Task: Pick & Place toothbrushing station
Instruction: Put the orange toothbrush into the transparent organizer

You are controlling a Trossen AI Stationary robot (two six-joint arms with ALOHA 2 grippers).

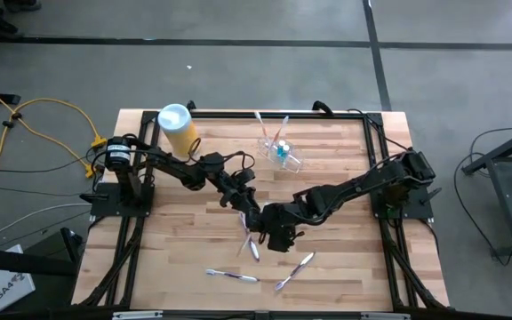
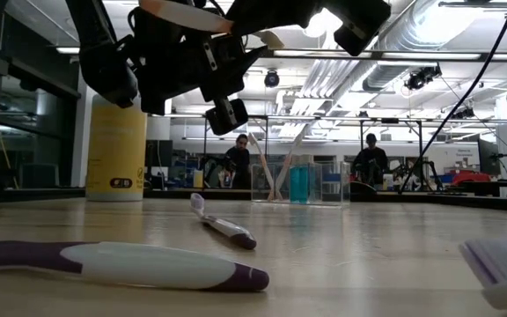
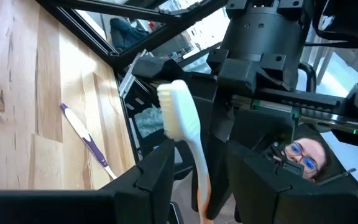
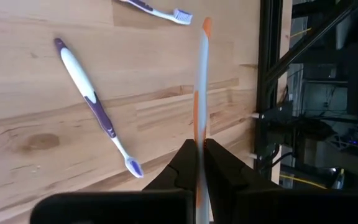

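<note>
The toothbrush slants through the left gripper's open fingers, so the robot's left gripper needs to line up with it and close on the toothbrush's neck [image 3: 198, 157] before the right gripper opens.
A white and orange toothbrush [image 3: 182, 118] hangs in the air over the table's middle, between my two grippers. My right gripper [image 4: 197, 144] is shut on it; it also shows in the high view [image 1: 278, 236]. My left gripper [image 3: 201, 155] is open, its fingers on either side of the brush's neck with a gap on each side, and the bristle head sticks out past them. The transparent holder cup [image 1: 281, 151] stands at the table's far middle with brushes and a blue thing inside; it also shows in the low view [image 2: 302, 180]. My right gripper pinches the toothbrush's handle [image 4: 199, 132] between its two fingers, at the white and orange stretch. The brush lies along the fingers, and its orange end [image 4: 207, 25] sticks out well ahead of them. The brush is lifted clear of the table.
Three purple and white toothbrushes lie on the table near the front: one under the grippers [image 1: 252, 247], one at the front left [image 1: 231, 276], one at the front right [image 1: 293, 271]. A yellow canister with a pale blue lid [image 1: 178, 129] stands at the far left. People show in the room behind.
</note>
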